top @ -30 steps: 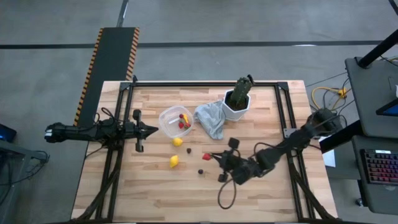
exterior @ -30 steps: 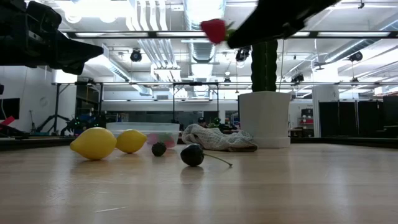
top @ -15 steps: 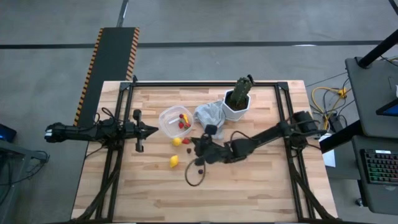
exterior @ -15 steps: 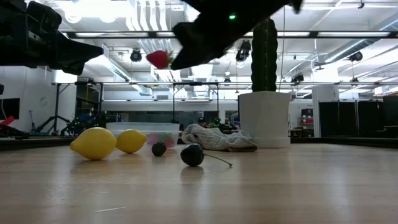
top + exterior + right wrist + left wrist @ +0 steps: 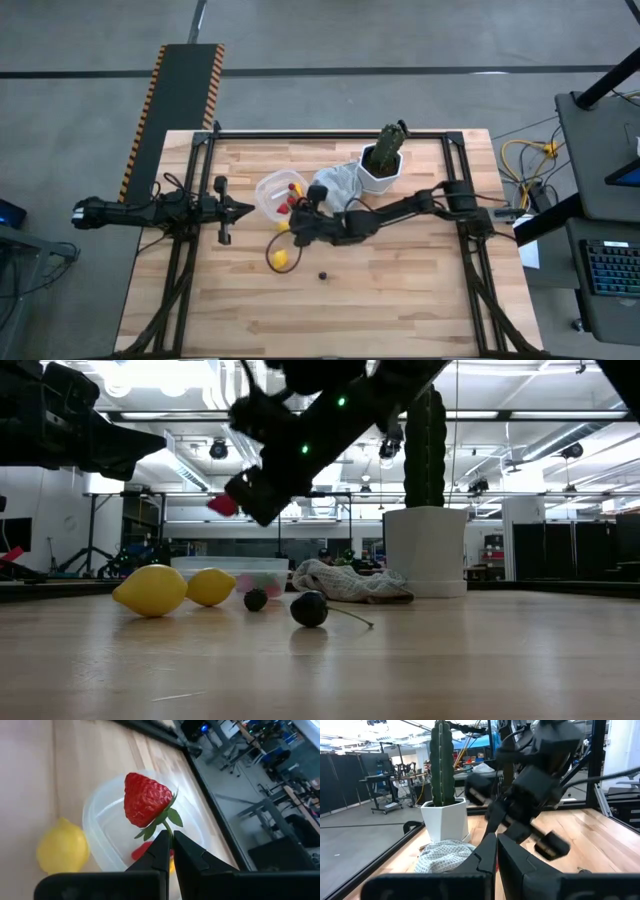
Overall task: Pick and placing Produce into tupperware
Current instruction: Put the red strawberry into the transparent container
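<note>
I will let go of the strawberry with my right gripper inside the tupperware, between the red pieces and the tupperware's side (image 5: pixel 289 205) (image 5: pixel 116 853) nearest the lemons.
My right gripper (image 5: pixel 292 214) reaches across the table and is shut on a red strawberry (image 5: pixel 145 800), which hangs over the near rim of the clear tupperware (image 5: pixel 272 192). Red pieces (image 5: pixel 141 851) lie inside the tupperware. Two yellow lemons (image 5: pixel 283 227) (image 5: pixel 279 259) and a dark piece (image 5: pixel 323 275) rest on the wood in front of it. In the low view the strawberry (image 5: pixel 222 506) is well above the lemons (image 5: pixel 152 590). My left gripper (image 5: pixel 245 209) waits shut at the table's left, pointing level. My right gripper pinches the strawberry's thin green stem (image 5: pixel 169 826) between its two fingertips, just below the leaves. The fingers come slanting down from the table's right. The berry sticks out beyond the fingertips, lifted clear of the table and the tupperware.
A grey cloth (image 5: pixel 338 188) lies right of the tupperware, beside a white pot (image 5: pixel 380 172) with a green cactus (image 5: pixel 390 145). A dark stemmed piece (image 5: pixel 309 608) and a smaller one (image 5: pixel 256 599) lie near the lemons. Black frame rails edge the table.
My right gripper has carried the strawberry toward the table's left and far side, from the middle of the table to the tupperware, sinking a little and rolling as it went. It has stayed shut on the stem.
</note>
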You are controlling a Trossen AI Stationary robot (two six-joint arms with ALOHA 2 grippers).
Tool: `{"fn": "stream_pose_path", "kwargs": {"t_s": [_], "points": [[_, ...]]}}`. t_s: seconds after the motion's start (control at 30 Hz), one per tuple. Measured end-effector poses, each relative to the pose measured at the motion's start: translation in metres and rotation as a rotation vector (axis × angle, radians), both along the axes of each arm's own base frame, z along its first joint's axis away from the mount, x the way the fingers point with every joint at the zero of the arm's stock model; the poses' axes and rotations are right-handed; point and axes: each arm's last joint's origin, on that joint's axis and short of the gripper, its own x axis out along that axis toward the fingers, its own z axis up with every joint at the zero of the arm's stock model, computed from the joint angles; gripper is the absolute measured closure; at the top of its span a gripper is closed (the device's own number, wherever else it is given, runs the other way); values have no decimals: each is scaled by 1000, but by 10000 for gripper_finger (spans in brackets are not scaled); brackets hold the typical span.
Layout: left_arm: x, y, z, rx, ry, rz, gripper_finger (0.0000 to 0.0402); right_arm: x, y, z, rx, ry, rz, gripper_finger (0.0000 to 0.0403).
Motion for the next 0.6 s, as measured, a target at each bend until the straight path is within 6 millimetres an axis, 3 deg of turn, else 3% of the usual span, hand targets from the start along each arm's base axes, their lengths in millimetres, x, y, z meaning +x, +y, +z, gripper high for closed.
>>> {"fn": "stream_pose_path", "kwargs": {"t_s": [0.3,0.6], "points": [[0,0,0,0,4,0,402,6,-31,-10,21,32,-68,394],[0,0,0,0,2,1,402,6,-44,-13,53,77,-25,394]]}}
